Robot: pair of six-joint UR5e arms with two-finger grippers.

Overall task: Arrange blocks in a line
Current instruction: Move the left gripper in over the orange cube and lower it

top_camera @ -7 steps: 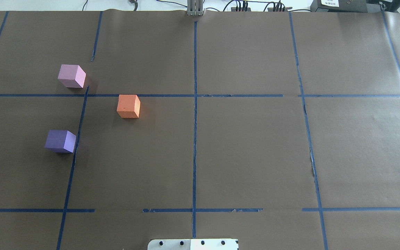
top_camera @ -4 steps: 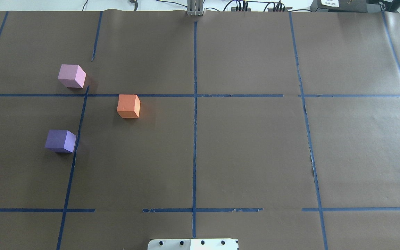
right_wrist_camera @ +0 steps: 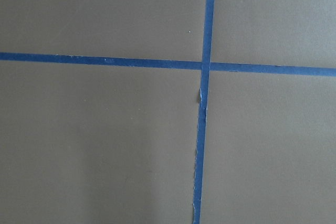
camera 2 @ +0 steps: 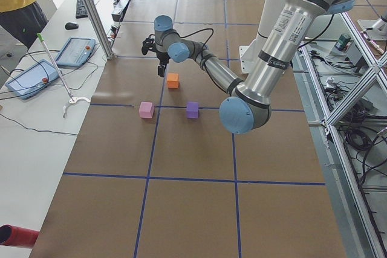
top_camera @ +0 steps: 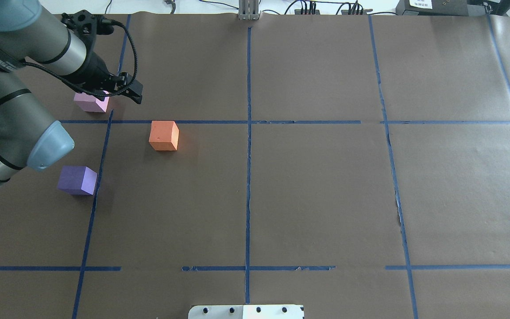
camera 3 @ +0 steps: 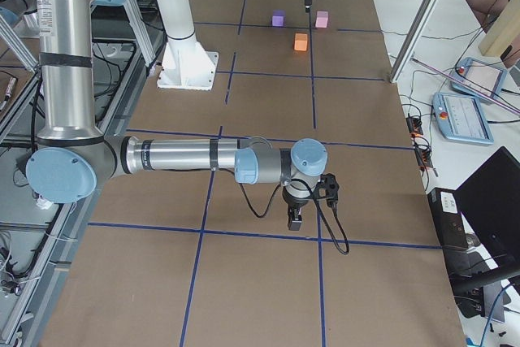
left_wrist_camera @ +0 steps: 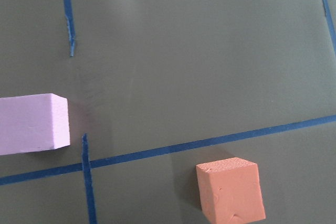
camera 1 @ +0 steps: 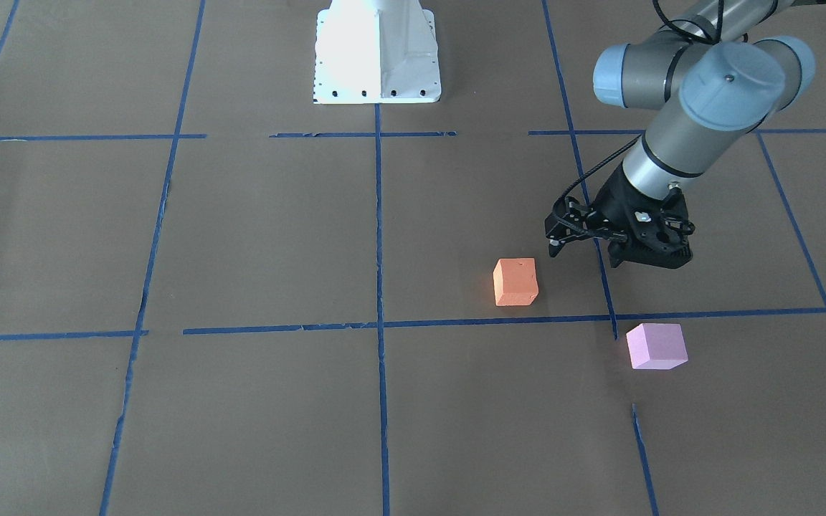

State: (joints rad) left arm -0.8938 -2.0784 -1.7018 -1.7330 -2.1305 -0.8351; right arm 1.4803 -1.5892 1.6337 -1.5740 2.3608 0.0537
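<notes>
The orange block should be next: my left gripper should move to the orange block's middle [camera 1: 515, 280] [left_wrist_camera: 231, 191] and close there, leaving the pale pink block where it lies.
Three cubes lie apart on the brown table. The orange block [top_camera: 164, 135] [camera 1: 515, 282] is nearest the middle. The pale pink block [top_camera: 90, 103] [camera 1: 656, 346] is farther out and partly covered by my left wrist in the overhead view. The violet block [top_camera: 77, 180] is nearest the robot and hidden behind the wrist in the front view. My left gripper [top_camera: 101, 91] [camera 1: 617, 261] hangs above the table between the three blocks and holds nothing I can see; its fingers are open. My right gripper [camera 3: 294, 221] shows only in the right view, far from the blocks.
Blue tape lines [top_camera: 248, 133] divide the brown paper into squares. The white robot base [camera 1: 377, 57] stands at the near middle edge. A metal post [top_camera: 249, 11] and cables sit at the far edge. A side bench with tablets [camera 2: 36, 77] lies past the table.
My left arm has swung in from the left and its wrist now hangs between the blocks, beside the pink one. The three blocks have not moved.
</notes>
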